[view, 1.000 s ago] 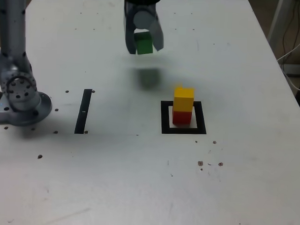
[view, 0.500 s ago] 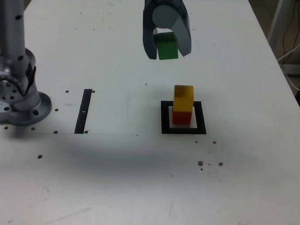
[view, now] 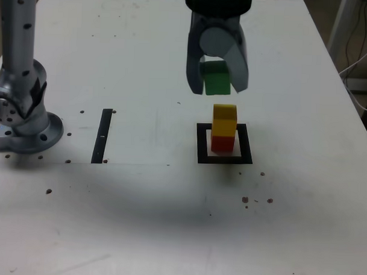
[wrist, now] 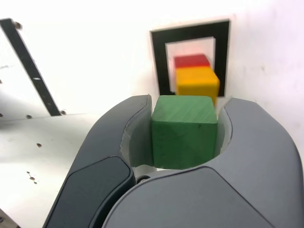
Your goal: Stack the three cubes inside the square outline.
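Observation:
Next, I let go of the green cube with my gripper on top of the yellow cube (view: 224, 110) (wrist: 197, 93). The green cube now hangs just above that stack.
My gripper (view: 218, 84) hangs in the air, shut on the green cube (view: 216, 78), which the wrist view shows clamped between both jaws (wrist: 184, 130). Just below it and slightly toward the camera, the yellow cube (view: 224, 120) rests on the red cube (view: 222, 143) inside the square outline (view: 224, 157). The wrist view shows the same stack, yellow cube (wrist: 197, 82) over red cube (wrist: 191, 61), within the black square outline (wrist: 159, 52). A small gap separates the green cube from the top of the yellow one.
The arm's grey base (view: 21, 117) stands at the exterior view's left. A straight black tape strip (view: 102, 135) lies between the base and the outline. Small dark specks dot the white table (view: 168, 221). Cables hang past the table's right edge (view: 361, 53).
The gripper has carried the green cube from the far middle of the table rightward and toward the stack, ending just above the yellow cube. The stack has not moved.

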Robot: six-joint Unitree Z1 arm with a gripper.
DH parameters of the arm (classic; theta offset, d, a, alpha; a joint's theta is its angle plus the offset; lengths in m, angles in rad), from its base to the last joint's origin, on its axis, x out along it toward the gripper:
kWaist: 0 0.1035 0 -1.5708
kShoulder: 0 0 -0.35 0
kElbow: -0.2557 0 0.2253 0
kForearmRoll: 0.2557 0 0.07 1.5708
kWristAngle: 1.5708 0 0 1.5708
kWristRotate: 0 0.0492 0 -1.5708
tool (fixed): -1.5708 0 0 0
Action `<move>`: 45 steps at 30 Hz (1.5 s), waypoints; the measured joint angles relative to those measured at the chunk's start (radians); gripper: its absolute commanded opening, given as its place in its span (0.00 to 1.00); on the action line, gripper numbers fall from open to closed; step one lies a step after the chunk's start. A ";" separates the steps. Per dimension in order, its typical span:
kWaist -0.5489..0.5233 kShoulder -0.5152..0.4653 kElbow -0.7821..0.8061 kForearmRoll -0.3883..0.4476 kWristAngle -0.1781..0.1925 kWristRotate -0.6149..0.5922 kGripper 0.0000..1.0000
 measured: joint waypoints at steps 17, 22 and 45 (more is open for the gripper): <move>-0.049 0.057 -0.004 0.000 0.019 -0.048 0.26; -0.044 0.064 0.003 -0.001 0.021 -0.048 0.26; -0.044 0.086 0.003 -0.031 0.047 -0.048 0.26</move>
